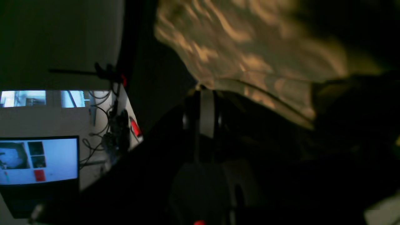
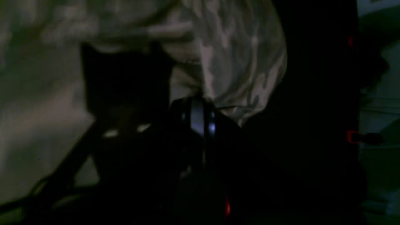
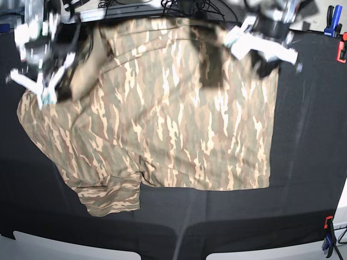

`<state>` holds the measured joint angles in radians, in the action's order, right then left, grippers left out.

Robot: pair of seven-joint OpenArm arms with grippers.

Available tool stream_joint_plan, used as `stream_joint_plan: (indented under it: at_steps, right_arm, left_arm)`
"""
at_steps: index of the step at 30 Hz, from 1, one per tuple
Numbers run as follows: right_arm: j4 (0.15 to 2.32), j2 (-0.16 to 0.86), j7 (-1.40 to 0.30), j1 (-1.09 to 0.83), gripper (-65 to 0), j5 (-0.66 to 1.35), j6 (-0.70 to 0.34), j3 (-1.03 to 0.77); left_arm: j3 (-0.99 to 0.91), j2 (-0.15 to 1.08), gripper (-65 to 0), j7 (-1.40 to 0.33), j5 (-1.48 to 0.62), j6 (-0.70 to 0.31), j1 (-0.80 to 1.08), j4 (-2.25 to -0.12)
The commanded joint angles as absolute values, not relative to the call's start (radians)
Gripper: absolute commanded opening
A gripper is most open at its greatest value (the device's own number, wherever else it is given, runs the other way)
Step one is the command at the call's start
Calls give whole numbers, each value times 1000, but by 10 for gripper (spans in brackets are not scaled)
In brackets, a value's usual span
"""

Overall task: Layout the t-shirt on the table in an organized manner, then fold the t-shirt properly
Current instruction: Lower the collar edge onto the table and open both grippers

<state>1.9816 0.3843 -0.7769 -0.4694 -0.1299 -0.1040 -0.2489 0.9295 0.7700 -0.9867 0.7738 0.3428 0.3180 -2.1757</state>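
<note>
My left gripper releases next at the t-shirt's hem halfway (image 3: 271,130) along its side edge facing the clamps. The t-shirt now lies spread over the table's middle.
The camouflage t-shirt (image 3: 179,119) lies spread over the middle of the black table (image 3: 309,162), with one sleeve (image 3: 111,197) sticking out at the front left. My right gripper (image 3: 47,93) is at the shirt's far left edge. In the right wrist view the right gripper (image 2: 200,100) is shut on a bunched fold of the shirt (image 2: 237,56). My left gripper (image 3: 264,66) is at the far right corner. In the left wrist view the left gripper (image 1: 202,90) is shut on the shirt's hem (image 1: 250,47). Both arms are blurred. The collar is hidden.
Red and blue clamps (image 3: 340,47) sit at the table's far right edge, and another clamp (image 3: 327,233) at the front right corner. Cables (image 3: 179,6) run along the back edge. A lit monitor (image 1: 37,159) and cables (image 1: 109,131) stand beyond the table edge.
</note>
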Motion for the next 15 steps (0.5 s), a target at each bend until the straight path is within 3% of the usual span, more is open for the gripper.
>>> stream_joint_plan:
  at_steps: [1,6,15]
  right_arm:
    - [1968,398,-742,-425,-650,-145,-89,-255]
    - [1861,399,-741,-255,-650,-145,-92,-255]
    - [1838,399,-740,-14,-650,-64,-218,-255]
  left_arm:
    - [928,770,-650,-963,771,356,301,-2192]
    - [928,746,-650,-937,747,355,247,-2188]
    - [922,742,-650,-936,750,356,147,-2104]
